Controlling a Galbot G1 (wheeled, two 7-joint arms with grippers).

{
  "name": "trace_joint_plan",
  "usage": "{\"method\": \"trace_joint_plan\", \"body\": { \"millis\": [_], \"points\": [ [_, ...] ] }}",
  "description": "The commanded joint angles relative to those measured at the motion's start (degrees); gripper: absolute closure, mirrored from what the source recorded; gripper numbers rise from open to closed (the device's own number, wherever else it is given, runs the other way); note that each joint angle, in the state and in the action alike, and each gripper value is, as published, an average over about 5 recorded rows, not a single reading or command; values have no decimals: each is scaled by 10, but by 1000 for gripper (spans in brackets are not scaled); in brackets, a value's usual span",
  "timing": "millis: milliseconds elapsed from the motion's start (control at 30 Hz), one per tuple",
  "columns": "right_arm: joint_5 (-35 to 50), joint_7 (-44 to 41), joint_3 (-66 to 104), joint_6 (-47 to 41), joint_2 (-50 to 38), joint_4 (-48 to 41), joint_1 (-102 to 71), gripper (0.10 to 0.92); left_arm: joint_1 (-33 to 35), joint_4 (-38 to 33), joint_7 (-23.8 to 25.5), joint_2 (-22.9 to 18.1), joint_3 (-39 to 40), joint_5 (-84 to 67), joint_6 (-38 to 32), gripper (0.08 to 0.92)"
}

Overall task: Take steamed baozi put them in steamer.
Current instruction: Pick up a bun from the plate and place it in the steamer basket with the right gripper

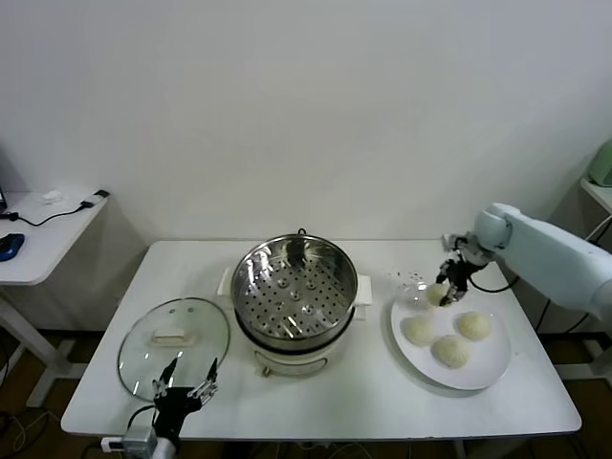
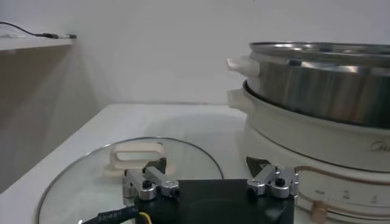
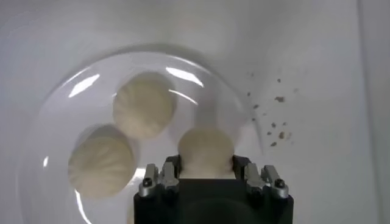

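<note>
My right gripper should release the baozi on the far part of the steamer's perforated tray (image 1: pixel 300 266).
The steamer (image 1: pixel 295 292), a shiny steel pot with a perforated tray on a cream base, stands mid-table with nothing in it; its side shows in the left wrist view (image 2: pixel 323 85). To its right, a white plate (image 1: pixel 488 368) carries three baozi (image 1: pixel 418 330). My right gripper (image 1: pixel 448 287) is over the plate's far edge, shut on a fourth baozi (image 1: pixel 437 295). In the right wrist view this baozi (image 3: pixel 205 149) sits between the fingers (image 3: pixel 172 167), with two others (image 3: pixel 144 108) beyond on the plate (image 3: pixel 55 109). My left gripper (image 1: pixel 186 381) waits open at the table's front left.
A round glass lid (image 1: pixel 174 346) with a white handle (image 2: pixel 134 159) lies flat left of the steamer, just ahead of the left gripper (image 2: pixel 207 178). Dark crumbs (image 1: pixel 411 277) dot the table behind the plate. A side desk (image 1: pixel 43 234) stands far left.
</note>
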Motion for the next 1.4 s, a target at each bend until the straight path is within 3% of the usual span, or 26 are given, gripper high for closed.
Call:
{"method": "trace_joint_plan", "body": {
  "millis": [33,300,467,600,900,1400],
  "points": [
    [71,-13,-139,36,-2,114,217,448,1,-9,0,2,1,0,1,177],
    [153,-12,-159,167,152,207,337,448,0,-13,0,3,6,-1,1,177],
    [60,14,-153,299,237,210,291,448,-4,-12,0,5,6,-1,1,177],
    [-41,26,-135,393,270,155,210,448,-7,-12,0,5,5,-2,2,177],
    [-165,40,-59,482,312,-55,52,448,-10,-8,0,5,4,-2,2,177],
    [-291,142,38,499,352,-195,-64,448,-16,0,-2,-1,6,4,5,177]
  ]
}}
